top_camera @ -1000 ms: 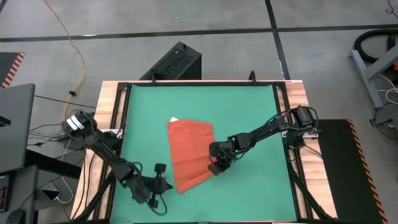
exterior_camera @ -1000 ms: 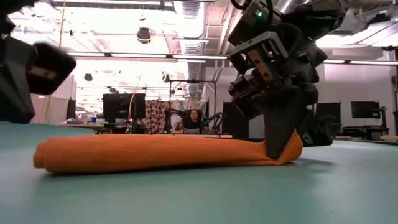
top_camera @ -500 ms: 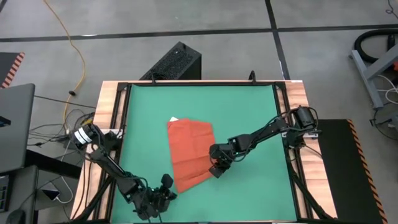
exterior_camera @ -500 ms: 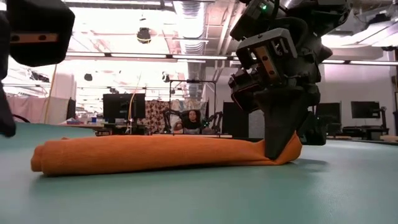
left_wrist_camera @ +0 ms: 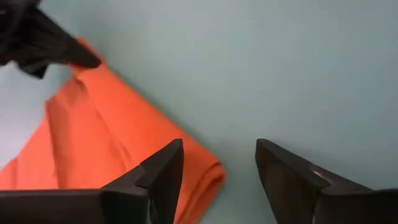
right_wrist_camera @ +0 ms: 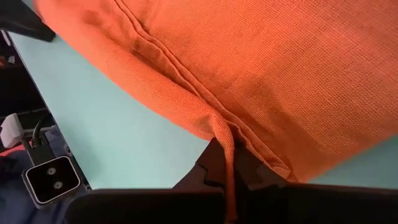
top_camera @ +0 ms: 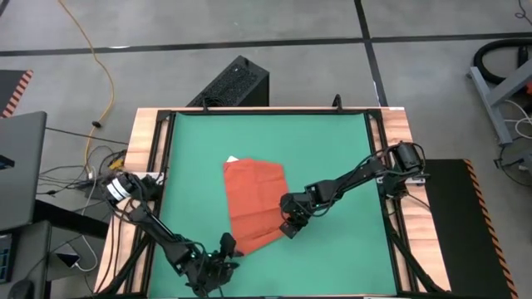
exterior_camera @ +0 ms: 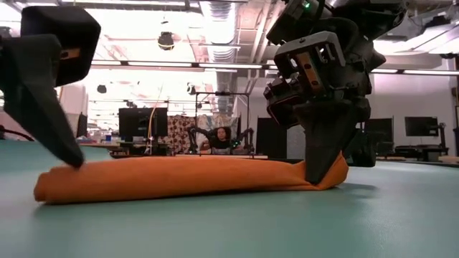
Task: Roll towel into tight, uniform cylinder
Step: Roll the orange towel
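Note:
The towel's near edge angles out toward my left gripper, so I should use that gripper to pinch that towel corner (exterior_camera: 54,185) and fold it in until the towel's edge lies square.
The orange-red towel (top_camera: 253,203) lies folded on the green mat (top_camera: 332,149), with its white tag (top_camera: 231,159) at the far left corner. My right gripper (top_camera: 287,226) is shut on the towel's near right corner. My left gripper (top_camera: 226,247) is open at the towel's near left corner (left_wrist_camera: 205,177). One of its fingers (left_wrist_camera: 165,171) is over the cloth, and the other (left_wrist_camera: 280,171) is over bare mat beyond the corner. My left gripper has one fingertip (exterior_camera: 73,159) down at the top of the towel's near left corner, slanting from above. I cannot tell whether it touches the cloth. Nothing is pinched between the fingers. My right gripper pinches the hemmed edge (right_wrist_camera: 225,168) at the towel's near right corner between its two fingers, which point down from above. That corner (exterior_camera: 331,172) is pulled up a little into a peak. The rest of the towel lies flat and slack on the mat.
A black frame (top_camera: 150,149) borders the mat. A black box (top_camera: 237,83) stands beyond the far edge, and a laptop (top_camera: 21,166) sits off to the left. Bare mat lies far and right of the towel. A person (exterior_camera: 219,136) sits in the room behind.
My left gripper has moved toward the table's right edge and down, to the towel's near left corner. One fingertip now stands at the cloth. My right gripper has kept its hold on the raised corner.

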`<state>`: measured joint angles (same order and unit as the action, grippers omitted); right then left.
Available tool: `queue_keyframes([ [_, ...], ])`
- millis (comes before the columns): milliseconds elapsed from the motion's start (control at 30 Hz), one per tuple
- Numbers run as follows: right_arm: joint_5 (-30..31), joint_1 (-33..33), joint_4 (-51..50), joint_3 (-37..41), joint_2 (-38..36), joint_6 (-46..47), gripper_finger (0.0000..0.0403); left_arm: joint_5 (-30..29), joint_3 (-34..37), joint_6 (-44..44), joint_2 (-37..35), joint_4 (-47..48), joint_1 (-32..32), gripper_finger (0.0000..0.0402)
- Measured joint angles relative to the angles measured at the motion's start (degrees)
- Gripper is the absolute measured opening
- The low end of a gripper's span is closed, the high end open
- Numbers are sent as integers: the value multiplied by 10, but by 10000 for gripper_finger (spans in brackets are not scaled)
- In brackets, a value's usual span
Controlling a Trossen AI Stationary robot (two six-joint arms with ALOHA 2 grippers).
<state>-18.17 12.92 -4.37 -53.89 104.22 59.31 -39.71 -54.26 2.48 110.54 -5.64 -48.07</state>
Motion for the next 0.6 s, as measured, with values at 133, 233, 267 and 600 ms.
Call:
queue_keyframes([
  [133, 4, 5, 3, 0, 0, 0, 11, -46, 1, -28, 1, 14, -2, 196],
  [233, 6, 6, 3, 0, 0, 1, 11, -53, 0, -67, 1, 55, 1, 196],
  [267, 6, 6, 3, 0, 0, 1, 11, -45, 0, -83, 1, 68, 5, 196],
  [600, 17, 6, 3, 0, 0, 2, 11, 2, 0, -137, 1, 94, 23, 107],
])
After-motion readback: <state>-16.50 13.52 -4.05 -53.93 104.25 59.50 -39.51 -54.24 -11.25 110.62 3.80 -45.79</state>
